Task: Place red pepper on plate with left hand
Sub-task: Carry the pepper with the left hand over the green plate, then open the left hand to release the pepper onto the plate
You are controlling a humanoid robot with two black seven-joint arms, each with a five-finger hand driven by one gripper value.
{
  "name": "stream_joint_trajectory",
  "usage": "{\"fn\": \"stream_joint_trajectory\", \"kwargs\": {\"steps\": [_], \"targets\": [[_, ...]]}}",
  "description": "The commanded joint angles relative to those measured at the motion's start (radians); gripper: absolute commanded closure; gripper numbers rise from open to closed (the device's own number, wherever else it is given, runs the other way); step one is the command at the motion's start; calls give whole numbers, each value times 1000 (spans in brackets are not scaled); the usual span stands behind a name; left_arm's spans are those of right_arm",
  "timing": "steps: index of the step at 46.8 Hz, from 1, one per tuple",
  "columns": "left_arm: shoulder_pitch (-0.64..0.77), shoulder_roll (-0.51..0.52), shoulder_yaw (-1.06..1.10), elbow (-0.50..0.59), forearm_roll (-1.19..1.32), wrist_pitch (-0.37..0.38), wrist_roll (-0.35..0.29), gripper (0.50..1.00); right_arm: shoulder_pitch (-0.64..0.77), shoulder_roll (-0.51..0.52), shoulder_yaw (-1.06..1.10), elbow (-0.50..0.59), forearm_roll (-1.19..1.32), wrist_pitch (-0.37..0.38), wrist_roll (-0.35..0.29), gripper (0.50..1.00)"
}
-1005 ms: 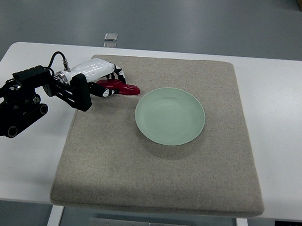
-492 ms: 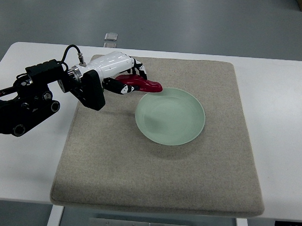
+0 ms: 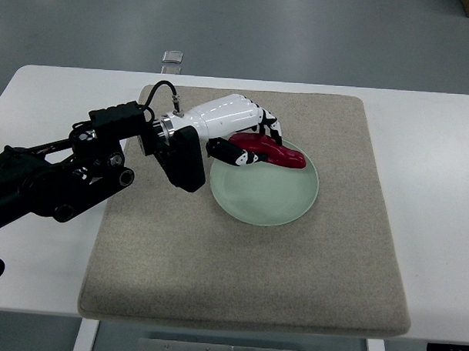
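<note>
The robot's left gripper should release the red pepper on the pale green plate's side [image 3: 282, 170] away from the robot's arm.
The red pepper [image 3: 275, 153] is held in my left hand [image 3: 247, 137], whose white and black fingers are curled around its stem end. The pepper's tip points right and hangs over the upper part of the pale green plate [image 3: 264, 196], which lies on the grey mat. The hand is above the plate's upper left rim. My left arm [image 3: 73, 174] comes in from the left edge. I cannot tell whether the pepper touches the plate. The right arm is out of view.
A grey felt mat [image 3: 246, 276] covers most of the white table [image 3: 434, 198]. A small clear object [image 3: 171, 58] sits at the table's far edge.
My left hand has carried the pepper to the right, from the mat left of the plate to above the plate's upper part. The arm has reached further in.
</note>
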Motion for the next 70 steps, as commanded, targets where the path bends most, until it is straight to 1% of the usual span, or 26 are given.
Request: {"fn": "stream_joint_trajectory", "kwargs": {"steps": [1, 21, 34, 50, 52, 54, 56, 58, 61, 62, 65, 68, 70], "targets": [[0, -18, 7, 2, 4, 1, 0, 1000, 0, 0, 0, 0, 0, 0, 0, 572], [-19, -40, 82, 15, 15, 7, 2, 1000, 0, 0, 0, 0, 0, -1, 0, 572], [-17, -38, 85, 36, 15, 9, 2, 1000, 0, 0, 0, 0, 0, -1, 0, 572], [-8, -35, 85, 38, 14, 12, 2, 1000, -1, 0, 0, 0, 0, 0, 0, 572], [-8, -35, 85, 38, 12, 12, 2, 992, 0, 0, 0, 0, 0, -1, 0, 572], [-8, -35, 85, 38, 12, 13, 2, 973, 0, 0, 0, 0, 0, -1, 0, 572], [-8, -35, 85, 38, 10, 13, 2, 930, 0, 0, 0, 0, 0, 0, 0, 572], [-7, -35, 85, 38, 9, 24, 2, 875, 0, 0, 0, 0, 0, 0, 0, 572], [-7, -35, 85, 38, 6, 56, 2, 746, 0, 0, 0, 0, 0, -1, 0, 572], [-7, -35, 85, 38, 4, 64, 2, 722, 0, 0, 0, 0, 0, 0, 0, 572], [-5, -35, 85, 36, 1, 75, 2, 686, 0, 0, 0, 0, 0, 0, 0, 572], [-5, -35, 85, 36, -3, 76, 2, 624, 0, 0, 0, 0, 0, -1, 0, 572], [-3, -34, 85, 36, -5, 75, 2, 596, -1, 0, 0, 0, 0, 0, 0, 572]]}}
